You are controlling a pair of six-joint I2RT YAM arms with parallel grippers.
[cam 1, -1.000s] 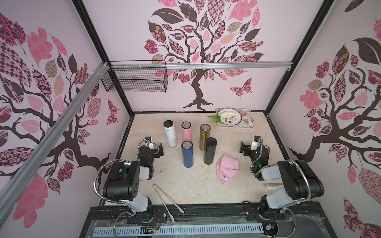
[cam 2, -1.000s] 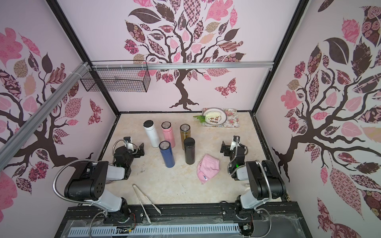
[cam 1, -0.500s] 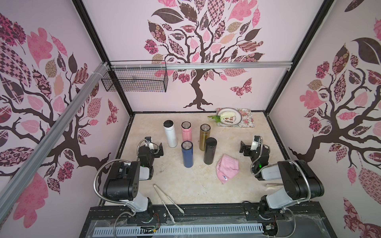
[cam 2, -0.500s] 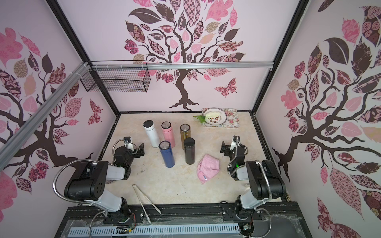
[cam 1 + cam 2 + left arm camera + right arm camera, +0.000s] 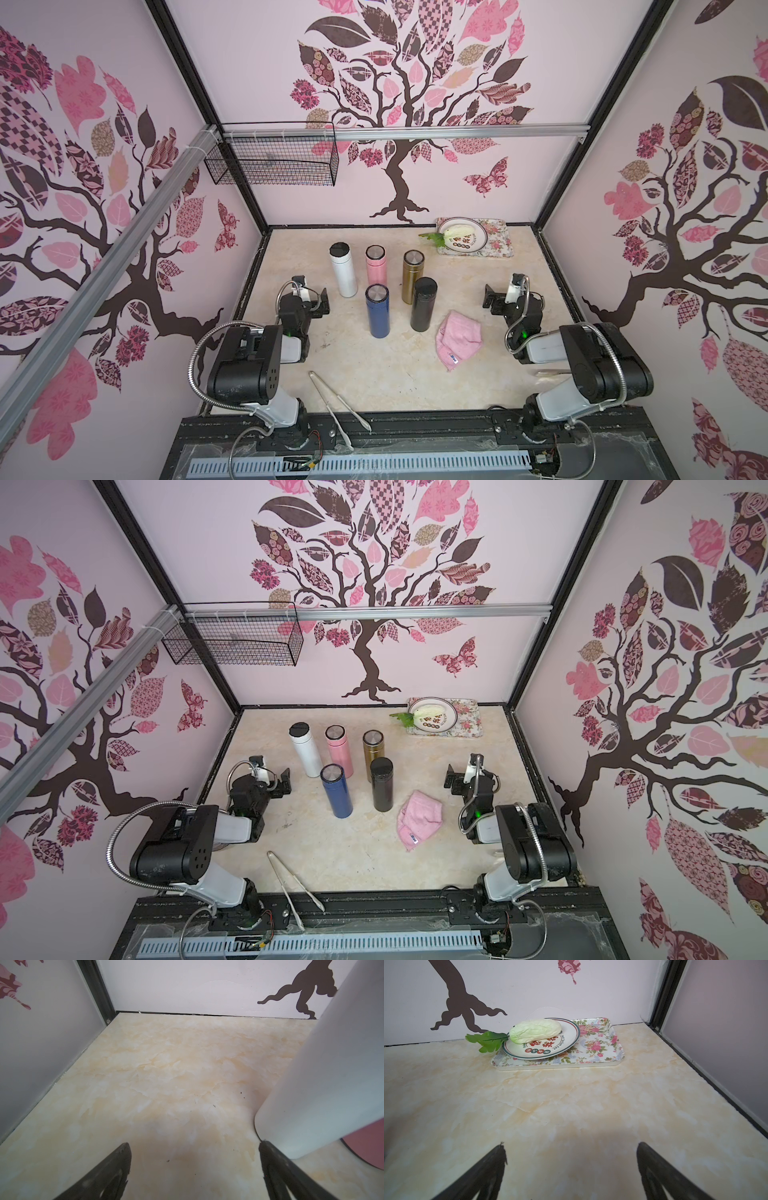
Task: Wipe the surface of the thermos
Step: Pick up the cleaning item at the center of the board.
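My right gripper will move next to the middle of the pink cloth [image 5: 461,333] beside the black thermos and close there.
Several thermoses stand upright mid-table in both top views: white [image 5: 343,270], pink [image 5: 377,270], gold [image 5: 412,276], blue [image 5: 377,309] and black [image 5: 423,303]. A crumpled pink cloth [image 5: 459,343] lies just right of the black one. My left gripper [image 5: 316,300] rests low at the left, open and empty. In the left wrist view the white thermos [image 5: 324,1084] stands close beside one finger, not between them. My right gripper [image 5: 494,297] sits at the right, open and empty, behind the cloth. Its wrist view shows only bare table between the fingers [image 5: 496,1167].
A floral tray [image 5: 500,247] at the back right carries a plate [image 5: 478,243] with a cabbage [image 5: 535,1030]. Metal tongs [image 5: 336,405] lie at the front edge. A wire basket [image 5: 270,160] hangs on the back-left rail. Walls enclose three sides.
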